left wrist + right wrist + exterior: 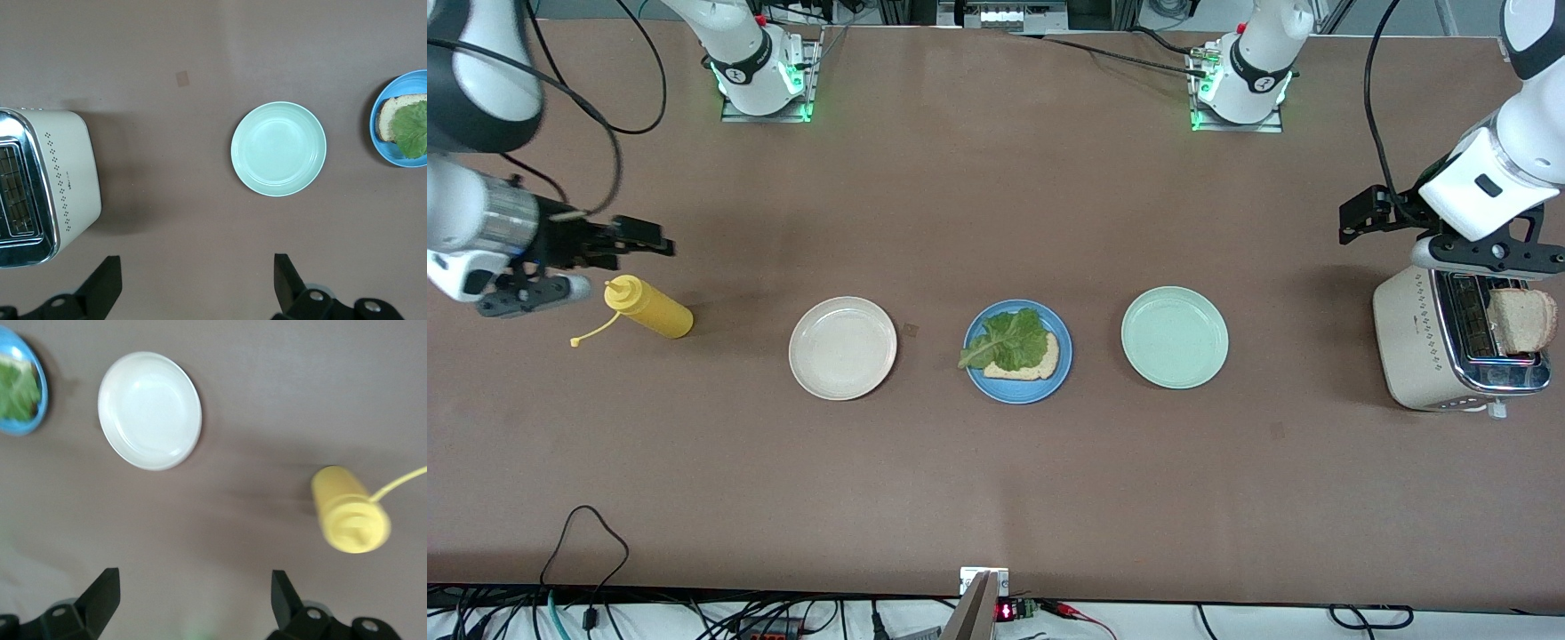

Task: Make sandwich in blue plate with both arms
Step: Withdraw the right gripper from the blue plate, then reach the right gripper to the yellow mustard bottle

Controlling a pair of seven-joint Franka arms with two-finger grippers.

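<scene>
The yellow mustard bottle has its body below its cap. My right gripper goes there next and closes on the bottle's body (661, 313) (337, 488).
The blue plate (1018, 384) sits mid-table between two other plates. On it lies one bread slice (1040, 364) with a ruffled lettuce leaf (1009, 342) on top. A second bread slice (1522, 320) stands up out of the toaster (1414, 342) at the left arm's end. My left gripper (1489, 258) hangs above the toaster, open and empty (198, 263). Its wrist view shows the toaster (67, 173) and the blue plate (383, 143). My right gripper (631, 238) hovers by the mustard bottle, open and empty (193, 580).
A cream-beige plate (842, 348) lies toward the right arm's end and a pale mint-green plate (1175, 337) toward the left arm's end, both empty. A yellow mustard bottle (649, 308) stands upright at the right arm's end.
</scene>
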